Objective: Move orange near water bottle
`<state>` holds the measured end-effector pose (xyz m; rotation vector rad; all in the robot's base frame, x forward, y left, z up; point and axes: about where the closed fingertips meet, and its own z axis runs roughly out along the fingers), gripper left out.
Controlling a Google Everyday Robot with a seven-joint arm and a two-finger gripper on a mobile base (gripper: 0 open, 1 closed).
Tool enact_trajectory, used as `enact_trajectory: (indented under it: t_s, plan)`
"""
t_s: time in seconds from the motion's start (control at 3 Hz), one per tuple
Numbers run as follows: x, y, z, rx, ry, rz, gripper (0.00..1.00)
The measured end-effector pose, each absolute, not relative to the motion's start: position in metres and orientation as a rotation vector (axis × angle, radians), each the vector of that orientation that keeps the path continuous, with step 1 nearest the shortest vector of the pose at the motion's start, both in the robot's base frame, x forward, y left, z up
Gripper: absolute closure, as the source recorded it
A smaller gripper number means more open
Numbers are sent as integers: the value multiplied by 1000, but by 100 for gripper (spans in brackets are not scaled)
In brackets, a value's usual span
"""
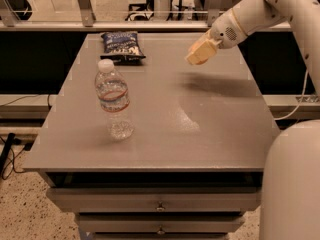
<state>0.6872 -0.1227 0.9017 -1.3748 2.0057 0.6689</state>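
Next, my gripper lets go of the orange on the grey table (pixel 154 110) beside the water bottle, toward my white arm base.
The water bottle (pixel 114 101), clear with a white cap and a red band, stands upright on the left half of the grey table (pixel 200 129). My gripper (pixel 198 53) hangs in the air over the far right part of the table, well to the right of the bottle and behind it. Its tan tip points down and to the left. No orange shows anywhere on the table or in the view; it is hidden or out of view.
A dark blue chip bag (pixel 121 44) lies flat at the table's far edge, behind the bottle. Drawers (pixel 159 202) sit under the table front. My white arm base (pixel 292 184) fills the lower right. A rail and glass panels stand behind the table.
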Motion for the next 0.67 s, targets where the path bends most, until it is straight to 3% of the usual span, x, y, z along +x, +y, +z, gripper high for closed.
enact_trajectory:
  t_s: [0.33,0.67]
  plan:
    - [618,-119,898,-1548,1870,855,100]
    - [585,-115,891,-1625,1792,942,100]
